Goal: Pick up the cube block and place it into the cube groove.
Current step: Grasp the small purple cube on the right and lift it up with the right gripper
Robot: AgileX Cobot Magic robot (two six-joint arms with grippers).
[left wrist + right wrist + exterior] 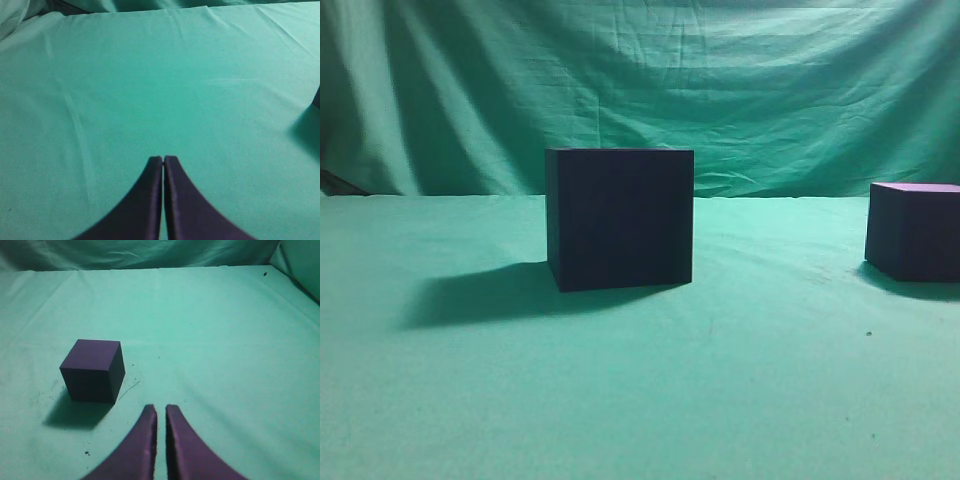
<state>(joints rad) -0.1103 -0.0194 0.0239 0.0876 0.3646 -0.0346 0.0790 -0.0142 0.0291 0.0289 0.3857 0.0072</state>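
The small purple cube block is next for my right gripper, which should come down over it and close on the block's opposite upright sides (920, 213) (95, 361), near the top.
The large dark navy-purple box (620, 218) stands in the middle of the green cloth in the exterior view; its groove does not show from this side. The small purple cube block (914, 230) sits at the right edge of that view. It also shows in the right wrist view (94, 371), ahead and to the left of my right gripper (160, 410), which is shut and empty, apart from the block. My left gripper (163, 160) is shut and empty over bare cloth. Neither gripper shows in the exterior view.
Green cloth (640, 400) covers the table and hangs as a wrinkled backdrop (640, 80) behind. A dark edge and shadow (314, 120) show at the right border of the left wrist view.
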